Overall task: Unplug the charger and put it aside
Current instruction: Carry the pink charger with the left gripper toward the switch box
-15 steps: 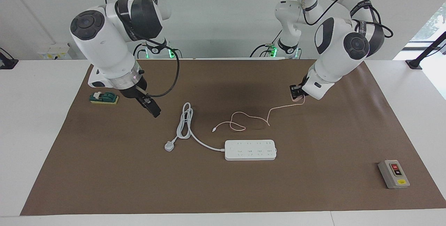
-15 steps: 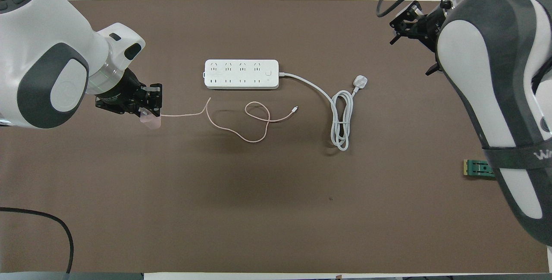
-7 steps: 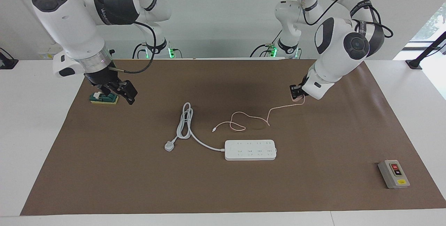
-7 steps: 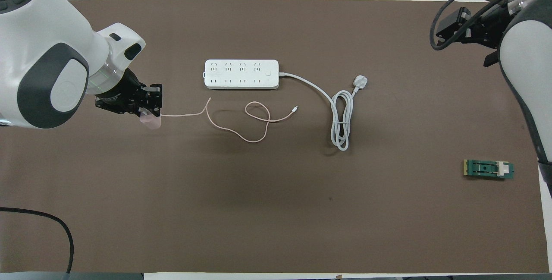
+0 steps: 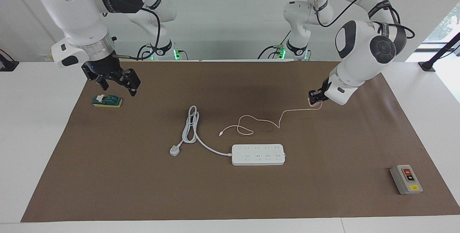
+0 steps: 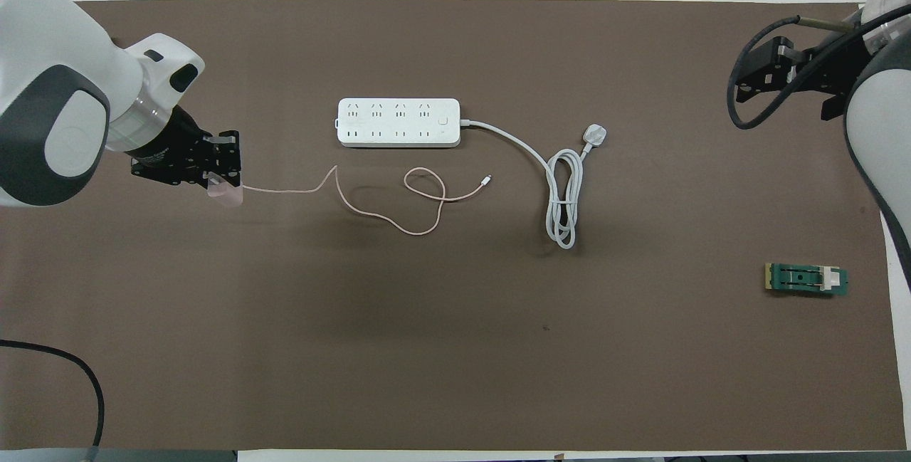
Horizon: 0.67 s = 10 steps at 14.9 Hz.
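My left gripper has the charger. It will let go of it on the brown mat (image 6: 139, 175) near the mat's left edge, away from the power strip.
The charger (image 5: 316, 104), a small pale pink cube, is gripped in my left gripper (image 5: 314, 99), which is shut on it low over the brown mat toward the left arm's end. It is out of the white power strip (image 5: 258, 154). Its thin pink cable (image 5: 251, 122) trails in loops on the mat, nearer to the robots than the strip. The overhead view shows the charger (image 6: 225, 194) at the left gripper (image 6: 223, 179), and the power strip (image 6: 398, 122) with bare sockets. My right gripper (image 5: 118, 86) hangs open and holds nothing, above the mat beside a green block.
A green block (image 5: 107, 101) on a yellow base lies at the right arm's end. The strip's thick white cord (image 5: 190, 129) is coiled on the mat and ends in a plug (image 5: 174, 150). A grey switch box (image 5: 406, 179) sits near the mat's corner, farthest from the robots.
My left gripper carried the charger a little toward the left arm's end, pulling the cable straighter. The right arm swung up and back to the right arm's end of the table.
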Each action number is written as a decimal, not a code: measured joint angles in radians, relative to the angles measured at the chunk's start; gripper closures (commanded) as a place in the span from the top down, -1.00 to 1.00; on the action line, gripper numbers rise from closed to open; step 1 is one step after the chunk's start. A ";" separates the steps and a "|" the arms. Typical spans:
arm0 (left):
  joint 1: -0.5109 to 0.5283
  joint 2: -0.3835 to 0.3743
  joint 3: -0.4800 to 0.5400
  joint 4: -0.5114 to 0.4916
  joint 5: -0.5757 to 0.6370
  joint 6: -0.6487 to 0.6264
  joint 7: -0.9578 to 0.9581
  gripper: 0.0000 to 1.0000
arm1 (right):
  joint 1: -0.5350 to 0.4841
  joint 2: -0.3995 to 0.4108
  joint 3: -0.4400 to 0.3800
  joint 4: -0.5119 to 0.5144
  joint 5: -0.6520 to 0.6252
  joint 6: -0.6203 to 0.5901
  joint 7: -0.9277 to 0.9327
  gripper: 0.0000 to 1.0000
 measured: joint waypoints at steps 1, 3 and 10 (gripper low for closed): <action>0.028 -0.006 0.001 -0.026 0.000 0.032 0.019 -1.00 | 0.001 -0.018 0.001 -0.025 0.000 -0.003 -0.008 1.00; 0.089 -0.024 0.003 -0.091 0.000 0.109 0.051 -1.00 | 0.003 -0.050 0.005 -0.068 0.000 -0.012 -0.064 1.00; 0.220 -0.053 0.007 -0.307 0.000 0.453 0.069 -1.00 | -0.008 -0.184 0.001 -0.248 -0.001 -0.022 -0.159 1.00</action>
